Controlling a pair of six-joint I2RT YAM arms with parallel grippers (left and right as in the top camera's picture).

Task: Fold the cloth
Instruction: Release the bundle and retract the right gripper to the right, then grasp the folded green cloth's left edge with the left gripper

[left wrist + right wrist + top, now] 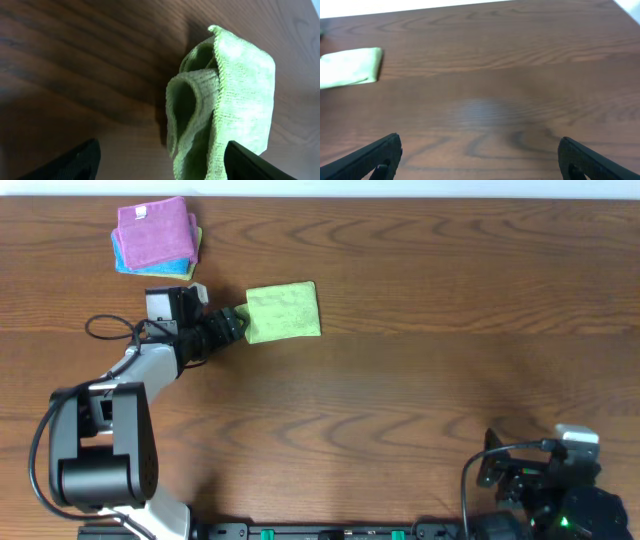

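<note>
My left gripper should next close on the middle of the lime-green cloth's looped edge (246, 323) (190, 157), where the folded layers meet its open fingers.
The lime-green cloth (283, 312) lies folded into a small rectangle on the wooden table, left of centre. My left gripper (236, 323) is at its left edge. In the left wrist view the cloth (235, 90) shows its looped folded layers between the two spread fingers (162, 162), close to the right finger. The fingers are open and not closed on it. My right gripper (505, 472) sits at the near right edge, far from the cloth. It is open and empty (480, 155). The cloth also shows at the far left of the right wrist view (350, 67).
A stack of folded cloths, purple on top of blue and yellow ones (155, 235), lies at the back left, close to the left arm. A black cable (105, 330) loops beside the left arm.
</note>
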